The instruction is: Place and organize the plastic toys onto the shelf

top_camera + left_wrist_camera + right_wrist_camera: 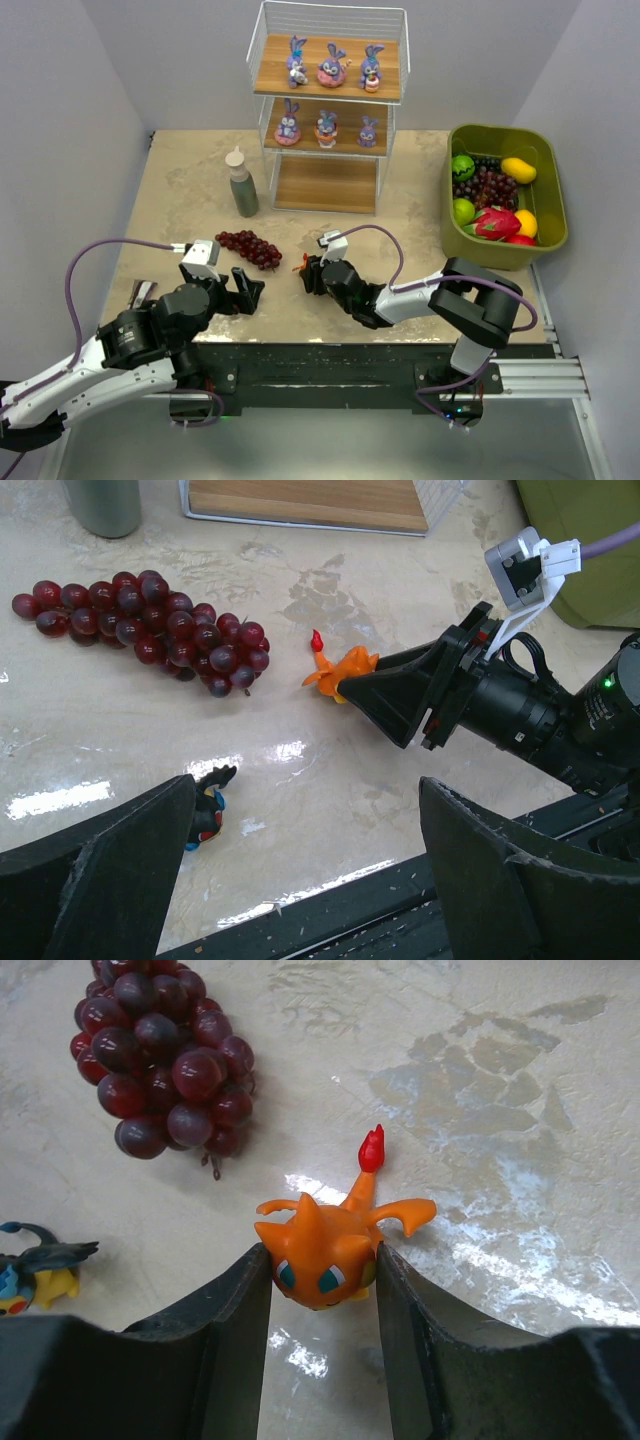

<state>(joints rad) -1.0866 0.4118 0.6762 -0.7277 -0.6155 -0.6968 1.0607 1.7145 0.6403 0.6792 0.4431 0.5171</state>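
The orange creature will go down by the front edge of the shelf's empty bottom board (336, 202) from my right gripper.
An orange creature (322, 1250) with a red-tipped tail lies on the tabletop, and my right gripper (322, 1260) is shut on it, one finger pressed against each side of its head. The top view shows the same toy (303, 265) at the tip of that gripper (312, 272). My left gripper (308, 790) hangs open high over the table's near edge. A small yellow-and-blue toy with dark parts lies below its left finger. The shelf (325, 185) stands at the back with three purple-blue bunnies (332, 65) on its top board and three (326, 128) on its middle board.
A dark red grape bunch (250, 247) lies just beyond both grippers. A grey-green bottle (241, 184) stands left of the shelf. An olive-green bin (545, 235) of fruit sits at the right. The table's dark front rail (330, 920) runs under the left gripper.
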